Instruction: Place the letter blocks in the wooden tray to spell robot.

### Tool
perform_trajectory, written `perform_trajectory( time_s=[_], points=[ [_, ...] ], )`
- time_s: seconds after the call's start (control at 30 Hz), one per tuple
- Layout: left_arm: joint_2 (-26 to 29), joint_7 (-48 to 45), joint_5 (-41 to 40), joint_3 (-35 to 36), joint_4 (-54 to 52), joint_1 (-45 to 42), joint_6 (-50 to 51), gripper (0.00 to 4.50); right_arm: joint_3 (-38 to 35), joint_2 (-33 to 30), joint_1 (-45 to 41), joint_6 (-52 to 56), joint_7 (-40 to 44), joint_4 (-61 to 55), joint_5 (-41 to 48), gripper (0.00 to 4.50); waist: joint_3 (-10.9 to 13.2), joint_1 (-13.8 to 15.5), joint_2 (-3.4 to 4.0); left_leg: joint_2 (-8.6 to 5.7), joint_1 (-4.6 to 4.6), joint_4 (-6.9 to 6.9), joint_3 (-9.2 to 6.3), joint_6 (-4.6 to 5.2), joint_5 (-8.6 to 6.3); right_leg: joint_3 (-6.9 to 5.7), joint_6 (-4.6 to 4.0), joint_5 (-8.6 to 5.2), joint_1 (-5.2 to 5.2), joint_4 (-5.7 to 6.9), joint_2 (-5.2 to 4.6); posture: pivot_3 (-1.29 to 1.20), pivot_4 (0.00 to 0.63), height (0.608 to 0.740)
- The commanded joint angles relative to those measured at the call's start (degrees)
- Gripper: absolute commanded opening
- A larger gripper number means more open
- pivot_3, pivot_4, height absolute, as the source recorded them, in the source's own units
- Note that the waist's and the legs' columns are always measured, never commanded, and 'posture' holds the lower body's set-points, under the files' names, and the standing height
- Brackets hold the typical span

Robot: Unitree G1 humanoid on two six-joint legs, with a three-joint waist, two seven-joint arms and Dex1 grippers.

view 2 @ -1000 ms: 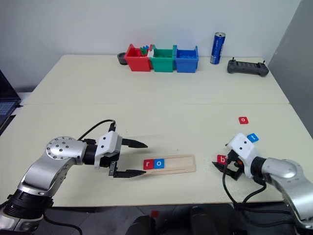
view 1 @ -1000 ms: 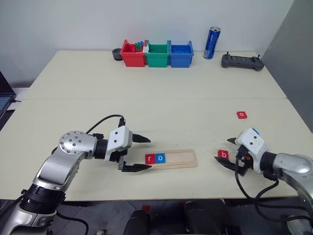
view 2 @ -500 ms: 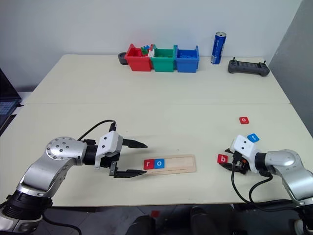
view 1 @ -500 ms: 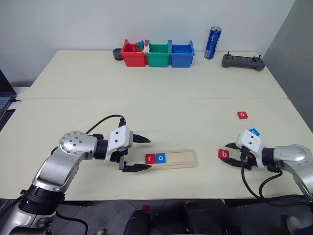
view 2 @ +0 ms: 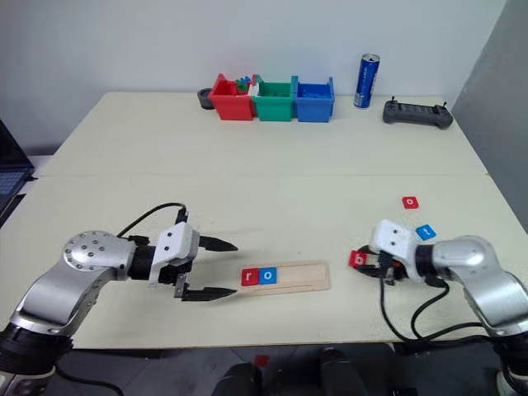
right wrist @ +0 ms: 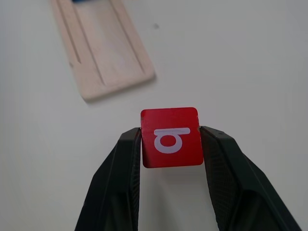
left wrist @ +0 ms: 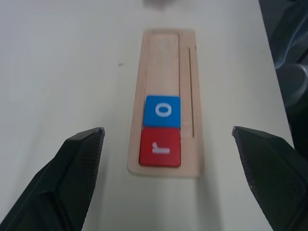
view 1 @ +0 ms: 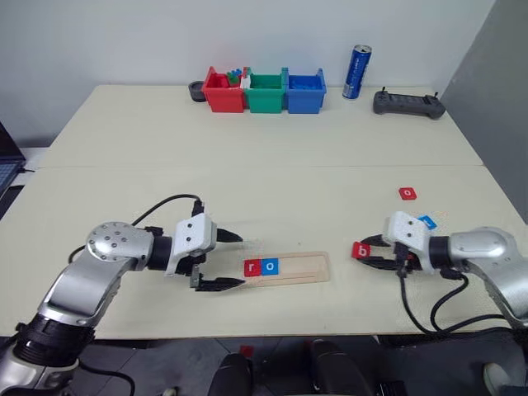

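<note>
I should use my right gripper to put the red b block, now held just above the table, down in the wooden tray (view 1: 287, 265) (right wrist: 99, 18), against the blue o block.
The wooden tray (view 1: 299, 266) lies near the table's front edge, holding a red r block (view 1: 252, 266) and a blue o block (view 1: 270, 266) at its left end. My right gripper (view 1: 363, 252) is shut on a red b block (right wrist: 171, 136), held just above the table to the right of the tray's right end (right wrist: 103, 53). A red o block (view 1: 407, 194) and a blue block (view 1: 427, 221) lie on the table further right. My left gripper (view 1: 241, 261) stands open beside the tray's left end, fingers either side of it, touching nothing.
Red (view 1: 223, 91), green (view 1: 266, 91) and blue (view 1: 305, 89) bins stand in a row at the table's far edge. A blue can (view 1: 357, 72) and a black controller (view 1: 408, 103) sit to their right. A laptop's corner (view 1: 5, 165) shows at the far left.
My right gripper has shut on the b block, lifted it off the table and carried it left towards the tray. My left gripper has drawn slightly left, still open.
</note>
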Motion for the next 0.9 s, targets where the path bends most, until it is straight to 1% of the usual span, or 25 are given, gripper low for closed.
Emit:
perform_trajectory(
  time_s=[0.03,0.23,0.37,0.63,0.9],
  points=[
    [1.39,-0.59,1.52,1.55,1.01,0.28,-3.67,4.50,6.15,3.01,-5.75,4.08,-0.59,-3.56,-2.26,1.47,0.00,0.11,0.00,0.00,-0.01,0.00,-0.03,0.00,0.00,-0.03,0.00,0.00,0.00,0.00,0.00,0.00,0.150,0.740],
    [1.08,-0.11,1.28,2.09,1.06,0.79,-4.62,4.50,15.47,11.07,-13.10,8.58,-1.96,-1.49,-5.27,1.47,0.01,0.65,-0.01,-0.03,-0.12,0.02,-0.05,-0.01,0.00,-0.06,-0.02,0.01,-0.03,-0.03,-0.04,0.00,0.150,0.740],
    [1.24,0.28,1.26,2.42,0.66,1.79,-5.10,4.50,19.44,13.27,-14.97,7.59,-1.43,1.28,-7.88,1.47,0.01,0.61,-0.01,-0.03,-0.12,0.01,-0.07,-0.01,0.00,-0.10,-0.03,0.02,-0.04,-0.03,-0.06,0.00,0.150,0.740],
    [0.94,1.06,1.42,2.50,0.95,3.60,-6.93,4.50,21.54,15.23,-16.53,6.16,-0.34,3.63,-9.66,1.47,0.01,0.44,0.00,-0.02,-0.10,0.01,-0.08,-0.01,0.00,-0.11,-0.04,0.02,-0.05,0.01,-0.05,0.00,0.150,0.740],
    [0.50,0.87,2.24,2.60,4.51,5.52,-11.71,4.50,21.70,17.61,-17.16,5.97,-0.73,5.42,-10.05,1.47,0.01,0.44,0.00,-0.02,-0.10,0.01,-0.08,-0.01,0.00,-0.12,-0.04,0.02,-0.05,0.01,-0.05,0.00,0.150,0.740]
  ],
)
